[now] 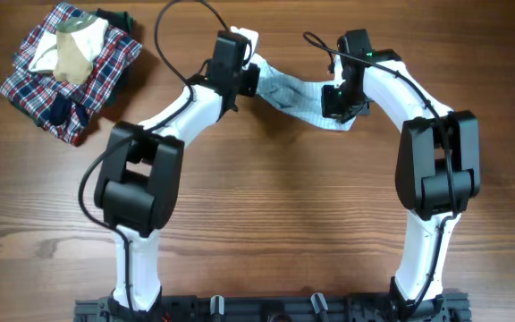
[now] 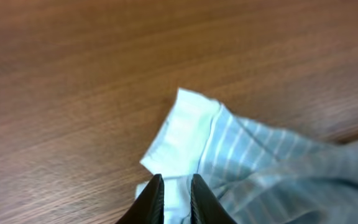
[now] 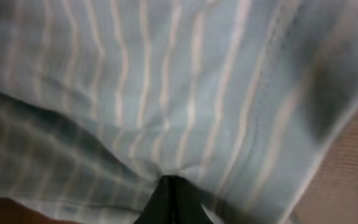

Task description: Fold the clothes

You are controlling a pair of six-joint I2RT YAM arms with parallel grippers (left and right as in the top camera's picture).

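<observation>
The robot's right gripper will release the clothes on the bare wood (image 1: 315,123) between the robot's two grippers, toward the back of the table. It's too early to let go now, as the right gripper still needs to pull the clothes a little toward its own base.
The clothes (image 1: 298,97), a small pale blue-white striped garment, hang from my right gripper only at the back of the table, above the wood. My left gripper (image 1: 250,76) has let go of the garment's left end. In the left wrist view its narrow jaws stand over the clothes (image 2: 191,137) and pinch nothing, with the gripper (image 2: 177,186) part open. My right gripper (image 1: 336,100) holds the right end. The right wrist view is filled by striped fabric (image 3: 166,93) that bunches into the shut fingertips of the gripper (image 3: 174,186).
A pile with a red-navy-white plaid garment (image 1: 105,67) lies at the back left corner, with a beige-cream garment (image 1: 74,49) on top. Bare wooden table (image 1: 284,206) spreads in front of both arms.
</observation>
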